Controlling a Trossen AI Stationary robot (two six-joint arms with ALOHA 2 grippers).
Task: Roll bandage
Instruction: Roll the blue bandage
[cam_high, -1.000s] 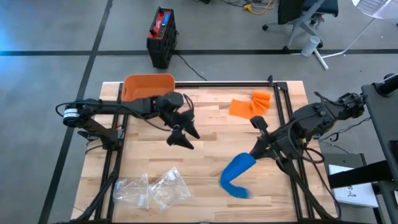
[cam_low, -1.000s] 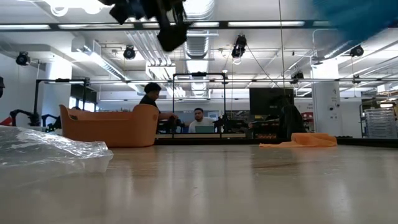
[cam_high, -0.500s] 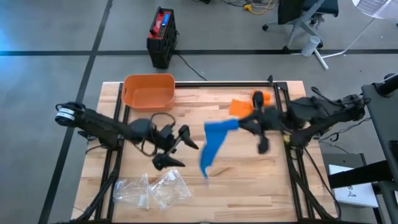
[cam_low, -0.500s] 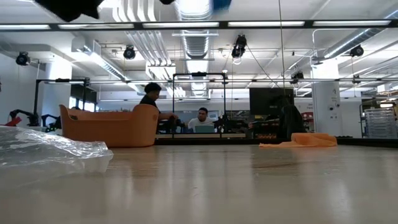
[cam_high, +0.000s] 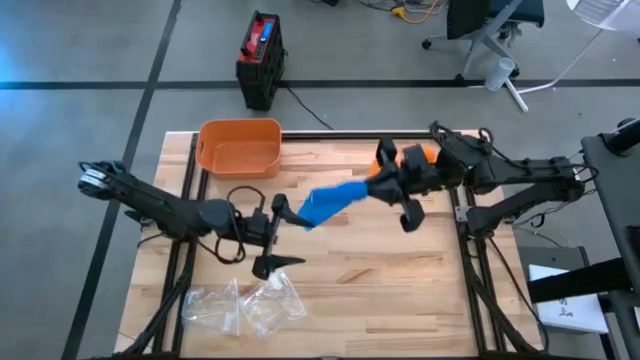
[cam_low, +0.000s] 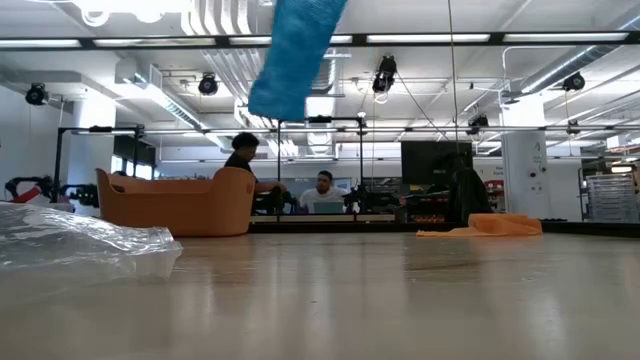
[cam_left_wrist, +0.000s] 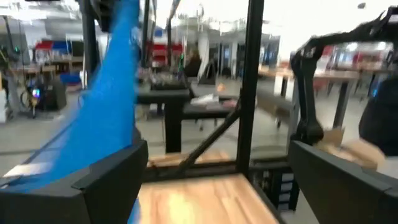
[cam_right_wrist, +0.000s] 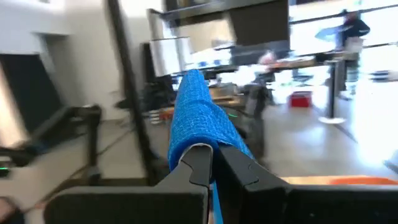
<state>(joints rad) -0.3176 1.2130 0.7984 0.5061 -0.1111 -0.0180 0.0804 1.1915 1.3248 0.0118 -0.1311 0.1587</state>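
My left gripper is to close next on the blue bandage's drooping loose end (cam_high: 309, 210), opposite the end that my right gripper holds.
A blue bandage (cam_high: 335, 202) hangs in the air over the table's middle, with my right gripper (cam_high: 378, 190) shut on one end. Its free end (cam_high: 305, 217) droops toward my left gripper (cam_high: 277, 236), which stands open and points toward the table's right. In the left wrist view the bandage (cam_left_wrist: 109, 118) runs past one finger (cam_left_wrist: 115, 177) of my left gripper (cam_left_wrist: 217, 155). I cannot tell whether it touches that finger. The low view shows the bandage (cam_low: 295, 50) dangling well above the tabletop. My right gripper (cam_right_wrist: 211, 155) pinches the bandage by one end (cam_right_wrist: 200, 138) between its two shut fingers. The fingers come level from the table's right side. The strip reaches out past the fingertips toward the left gripper, sags at its free end and is clear of the table.
An orange basket (cam_high: 238, 147) stands at the far left corner. An orange cloth (cam_high: 420, 157) lies at the far right, partly behind the right arm. Clear plastic bags (cam_high: 245, 305) lie at the near left. Bare wood (cam_high: 380, 280) shows at the near right.
My right gripper has swung from the near right toward the far edge and the middle, carrying the bandage, already in the air, along with it. The strip now stretches out toward the left gripper. My left gripper has drawn back toward the near left and rolled, staying open.
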